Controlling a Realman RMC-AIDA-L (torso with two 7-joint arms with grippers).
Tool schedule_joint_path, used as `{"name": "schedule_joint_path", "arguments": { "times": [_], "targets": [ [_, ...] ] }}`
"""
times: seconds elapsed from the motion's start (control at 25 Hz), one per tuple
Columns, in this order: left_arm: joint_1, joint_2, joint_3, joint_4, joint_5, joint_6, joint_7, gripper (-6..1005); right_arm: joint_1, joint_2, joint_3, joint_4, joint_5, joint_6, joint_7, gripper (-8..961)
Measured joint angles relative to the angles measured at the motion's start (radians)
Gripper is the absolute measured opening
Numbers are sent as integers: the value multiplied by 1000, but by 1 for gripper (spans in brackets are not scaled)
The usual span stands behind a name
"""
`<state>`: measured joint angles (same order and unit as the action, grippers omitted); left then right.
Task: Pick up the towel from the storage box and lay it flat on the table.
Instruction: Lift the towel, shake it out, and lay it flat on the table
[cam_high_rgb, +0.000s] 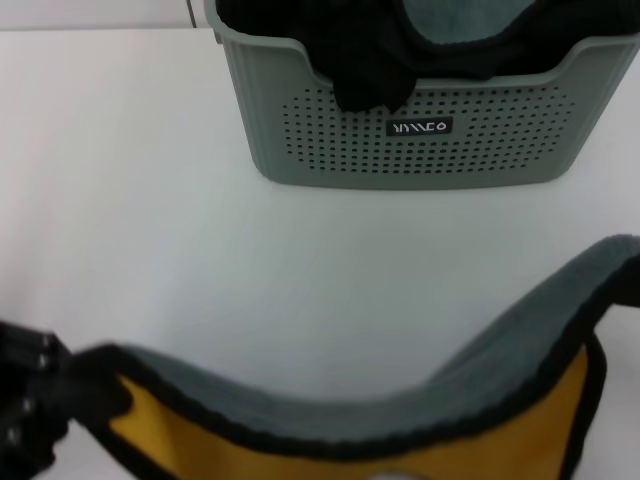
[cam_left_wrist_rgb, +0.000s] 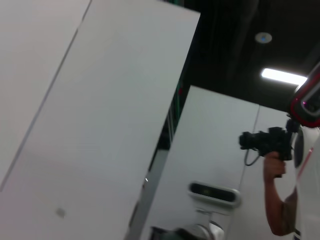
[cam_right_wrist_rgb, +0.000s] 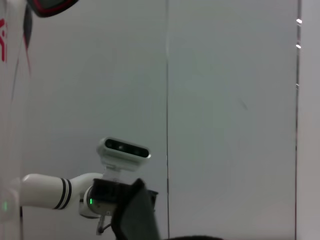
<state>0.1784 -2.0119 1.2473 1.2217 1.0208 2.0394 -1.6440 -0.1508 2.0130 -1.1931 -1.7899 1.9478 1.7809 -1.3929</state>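
Observation:
My left gripper needs to release the towel flat on the table (cam_high_rgb: 373, 345) in front of the storage box.
The towel (cam_high_rgb: 360, 420) hangs stretched across the bottom of the head view, above the near part of the table (cam_high_rgb: 130, 200). Its grey-teal face folds over the top and its yellow face (cam_high_rgb: 300, 455) shows below, with black edging. It sags in the middle. Its left corner runs into my left gripper (cam_high_rgb: 35, 405), a black shape at the bottom left, shut on it. The right corner rises past the picture's right edge, where my right gripper is out of view. The storage box (cam_high_rgb: 420, 150) stands behind, sage green and perforated.
A black cloth (cam_high_rgb: 370, 70) drapes over the box's front rim, and a grey-teal cloth with a black rim (cam_high_rgb: 460, 20) lies inside. The left wrist view points up at walls and ceiling, the right one at a white wall and my left arm. A person with a camera (cam_left_wrist_rgb: 272, 150) stands nearby.

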Motion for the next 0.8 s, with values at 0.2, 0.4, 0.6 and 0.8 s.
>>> {"name": "schedule_joint_path", "arguments": {
  "times": [0.2,0.4,0.6,0.8],
  "targets": [
    [-113,-7,-68,-199,150,-7,18,18,55,4,21,279,-83,-14,16,92],
    [-438,24,-267,-731,434,-57,169,18,318,-27,47,895,-181,-61,-121,94],
    [-578,8,-245,-1013,548,-295,242,19,571,-44,84,1392,-279,-164,-307,97],
    [-596,-10,-247,-959,549,-464,241,19,625,-4,80,1433,-363,-344,-292,99]
  ]
}}
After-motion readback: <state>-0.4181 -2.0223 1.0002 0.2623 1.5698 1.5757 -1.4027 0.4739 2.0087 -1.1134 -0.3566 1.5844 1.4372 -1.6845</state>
